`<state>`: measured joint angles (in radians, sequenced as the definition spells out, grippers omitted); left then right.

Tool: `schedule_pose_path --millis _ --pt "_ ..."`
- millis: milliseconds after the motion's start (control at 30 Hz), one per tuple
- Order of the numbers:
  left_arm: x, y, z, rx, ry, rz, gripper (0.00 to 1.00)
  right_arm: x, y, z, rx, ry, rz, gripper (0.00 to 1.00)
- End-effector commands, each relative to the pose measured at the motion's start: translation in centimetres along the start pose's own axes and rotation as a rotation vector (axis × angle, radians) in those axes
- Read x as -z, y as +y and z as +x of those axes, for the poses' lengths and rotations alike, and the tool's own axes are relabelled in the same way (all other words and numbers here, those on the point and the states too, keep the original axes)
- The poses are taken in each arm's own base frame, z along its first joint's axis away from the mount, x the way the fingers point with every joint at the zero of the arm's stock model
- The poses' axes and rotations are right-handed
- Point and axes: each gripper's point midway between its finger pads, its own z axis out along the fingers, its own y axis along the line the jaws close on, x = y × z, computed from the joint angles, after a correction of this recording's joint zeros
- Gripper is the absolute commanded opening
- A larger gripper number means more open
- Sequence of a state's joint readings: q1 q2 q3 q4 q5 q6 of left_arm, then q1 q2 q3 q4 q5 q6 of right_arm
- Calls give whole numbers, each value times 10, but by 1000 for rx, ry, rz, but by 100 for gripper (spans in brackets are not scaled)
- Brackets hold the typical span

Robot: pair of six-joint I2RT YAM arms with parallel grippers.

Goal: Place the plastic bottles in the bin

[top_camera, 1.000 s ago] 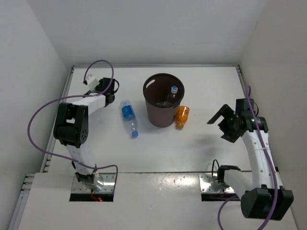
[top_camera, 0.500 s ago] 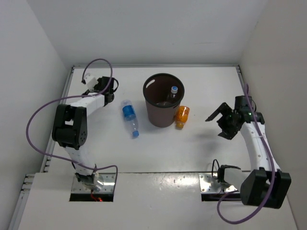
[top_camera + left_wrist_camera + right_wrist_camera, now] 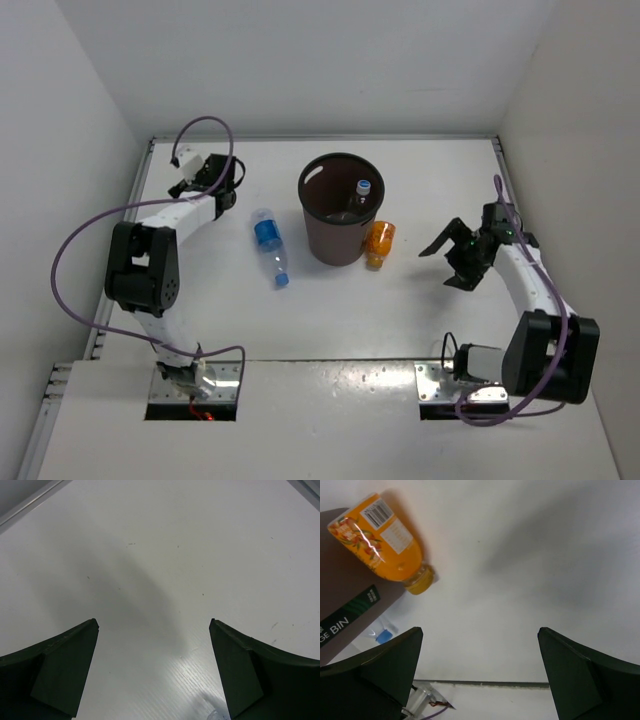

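I should close my left gripper on the blue label (image 3: 268,238) of the clear bottle lying beside the bin, at the label's half nearer the bottle's cap.
The dark brown bin (image 3: 322,228) stands mid-table with a clear, blue-capped bottle (image 3: 360,192) inside it. An orange bottle (image 3: 379,241) lies against the bin's right side, cap toward the near edge. A clear bottle with a blue label (image 3: 268,243) lies to the left of the bin. My right gripper (image 3: 446,264) is open and empty, a short way right of the orange bottle (image 3: 379,539). In the right wrist view the bin wall (image 3: 342,595) is at the left, and the right gripper (image 3: 480,630) is over bare table. My left gripper (image 3: 232,190) is open at the far left, above bare table (image 3: 160,555).
White walls close in the table on three sides, and a metal rail (image 3: 137,215) runs along the left edge. A small clear object (image 3: 216,713) shows at the bottom of the left wrist view, too little to identify. The arm bases sit at the near edge.
My right gripper has moved left toward the orange bottle, still open. The left gripper has shifted slightly toward the far left corner. The bottles and the bin have not moved.
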<state>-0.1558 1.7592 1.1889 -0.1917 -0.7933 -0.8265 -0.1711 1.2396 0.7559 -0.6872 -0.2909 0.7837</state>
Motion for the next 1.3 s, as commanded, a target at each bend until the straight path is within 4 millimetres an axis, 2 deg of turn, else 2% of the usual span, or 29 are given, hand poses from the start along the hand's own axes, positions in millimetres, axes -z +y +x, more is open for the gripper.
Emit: schedule_pose_path --millis 0,167,200,233,267,333,433,500,533,767,800,833,967,1067,1100,1200,1233,1267 --pt "11 -11 -13 11 -5 68 100 -7 33 -8 58 8 -155 100" --pt "14 -13 4 15 56 109 100 -22 59 -15 84 45 -208 100" --pt "14 -15 7 15 68 122 100 -23 70 -21 96 49 -221 100" --pt "16 -20 14 14 97 155 100 -35 69 -20 90 85 -199 100" --pt "17 -22 15 14 106 165 100 -37 79 -22 110 90 -206 100" --pt "26 -26 29 5 142 197 100 -49 80 -24 95 122 -184 100" --pt "30 -28 42 11 175 214 100 -56 97 -31 120 126 -194 100" --pt "40 -34 49 5 191 244 100 -71 97 -30 122 167 -181 100" --pt "42 -32 50 28 195 241 100 -73 105 -33 146 165 -190 100" --pt "62 -51 62 13 205 298 100 -97 129 -29 190 223 -174 100" --pt "67 -52 69 0 220 311 100 -100 133 -33 191 220 -176 100" --pt "70 -55 72 -7 222 321 100 -109 131 -28 192 241 -162 100" --pt "76 -56 84 10 265 336 100 -124 123 -15 172 296 -118 100" --pt "76 -49 92 7 282 330 100 -132 106 -2 138 323 -53 100" --pt "78 -43 94 -1 288 322 100 -134 98 5 129 330 -25 91" --pt "77 -31 105 2 304 304 100 -134 84 14 108 328 31 74" --pt "79 -29 104 4 303 305 100 -130 83 13 111 316 35 65" --pt "80 -31 100 16 294 316 100 -131 79 14 99 314 50 63"
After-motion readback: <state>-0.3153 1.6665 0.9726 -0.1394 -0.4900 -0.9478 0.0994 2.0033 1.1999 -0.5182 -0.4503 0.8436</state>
